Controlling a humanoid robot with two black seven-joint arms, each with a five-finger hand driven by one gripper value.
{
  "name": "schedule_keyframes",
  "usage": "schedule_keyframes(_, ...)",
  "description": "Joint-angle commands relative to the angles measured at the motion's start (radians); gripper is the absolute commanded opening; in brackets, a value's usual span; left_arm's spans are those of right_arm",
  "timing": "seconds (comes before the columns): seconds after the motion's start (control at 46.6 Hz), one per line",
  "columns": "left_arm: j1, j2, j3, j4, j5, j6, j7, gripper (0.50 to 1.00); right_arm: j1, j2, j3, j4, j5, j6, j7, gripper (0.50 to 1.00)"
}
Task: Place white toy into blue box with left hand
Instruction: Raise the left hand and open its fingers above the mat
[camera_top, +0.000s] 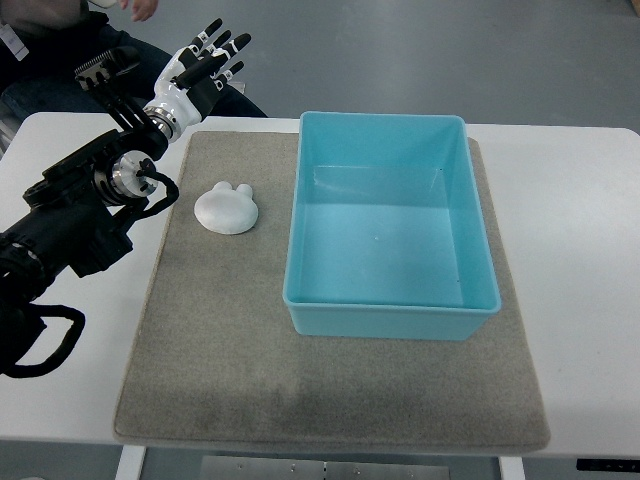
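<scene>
The robot's left gripper needs to close around the rounded side (212, 206) of the white toy, the one next to its ears that faces away from the blue box.
A white toy (226, 208) shaped like a rabbit head lies on the grey mat (240, 350), just left of the blue box (392, 308). The box is an open, empty light-blue bin on the mat's right half. My left hand (208, 62) is raised beyond the table's far left edge, above and behind the toy, with its fingers spread and holding nothing. Its black arm comes in from the picture's left edge. The right arm does not show.
The mat lies on a white table (580, 260). A person sits behind the table at the top left; a dark sleeve or lap (60, 60) and a bit of a hand (142, 8) show.
</scene>
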Motion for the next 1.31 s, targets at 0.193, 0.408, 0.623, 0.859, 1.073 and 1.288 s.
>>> schedule_keyframes(0.193, 0.000, 0.003, -0.008, 0.000, -0.002, -0.002, 0.000, 0.994, 0.000, 0.000, 0.000, 0.000, 0.000, 0.000, 0.000, 0.936)
schedule_keyframes(0.408, 0.001, 0.012, -0.014, -0.001, -0.003, -0.004, -0.002, 0.994, 0.000, 0.000, 0.000, 0.000, 0.000, 0.000, 0.000, 0.936)
schedule_keyframes(0.623, 0.012, 0.028, -0.009, -0.009, 0.000, -0.066, -0.002, 0.994, 0.000, 0.000, 0.000, 0.000, 0.000, 0.000, 0.000, 0.936)
schedule_keyframes(0.859, 0.008, 0.054, 0.001, -0.023, 0.021, -0.070, -0.002, 0.994, 0.000, 0.000, 0.000, 0.000, 0.000, 0.000, -0.001, 0.936)
schedule_keyframes(1.073, 0.014, 0.054, 0.000, -0.023, 0.236, -0.066, -0.002, 0.992, 0.000, 0.000, 0.000, 0.000, 0.000, 0.000, 0.000, 0.936)
schedule_keyframes(1.288, 0.012, 0.060, 0.003, -0.026, 0.313, -0.068, -0.009, 0.994, 0.000, 0.000, 0.000, 0.000, 0.000, 0.000, 0.000, 0.936)
